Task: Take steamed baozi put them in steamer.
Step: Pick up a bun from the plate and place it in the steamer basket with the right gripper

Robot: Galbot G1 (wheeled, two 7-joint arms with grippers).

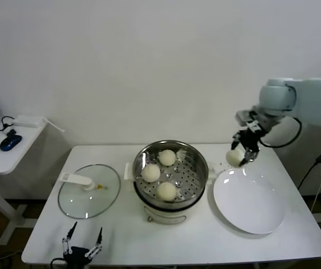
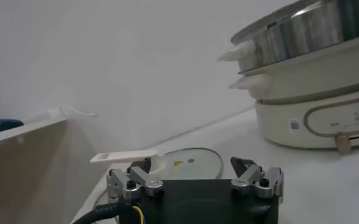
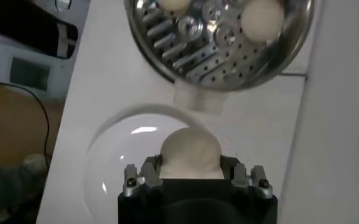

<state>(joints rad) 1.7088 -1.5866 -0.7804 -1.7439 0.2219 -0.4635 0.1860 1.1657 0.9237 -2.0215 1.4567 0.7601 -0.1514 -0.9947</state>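
The robot's right gripper should release the baozi on the steamer's perforated bottom (image 1: 187, 173) (image 3: 217, 50), on the side that faces the white plate.
The shiny steel steamer (image 1: 191, 154) stands mid-table and holds three cream-white baozi (image 1: 166, 157) (image 1: 151, 172) (image 1: 166, 191) on its perforated floor. My right gripper (image 1: 242, 152) is shut on a fourth baozi (image 1: 234, 158), held in the air above the far left rim of the white plate (image 1: 250, 203), right of the steamer. In the right wrist view the held baozi (image 3: 190, 152) sits between the fingers, with the steamer (image 3: 185, 58) beyond and two baozi showing in it. My left gripper (image 1: 82, 244) is open and empty at the table's front left edge.
A glass lid (image 1: 88, 190) with a white handle lies left of the steamer; it also shows in the left wrist view (image 2: 188, 163). The steamer's side (image 2: 307, 91) fills that view's upper right part. A side desk (image 1: 3, 148) with a mouse stands at far left.
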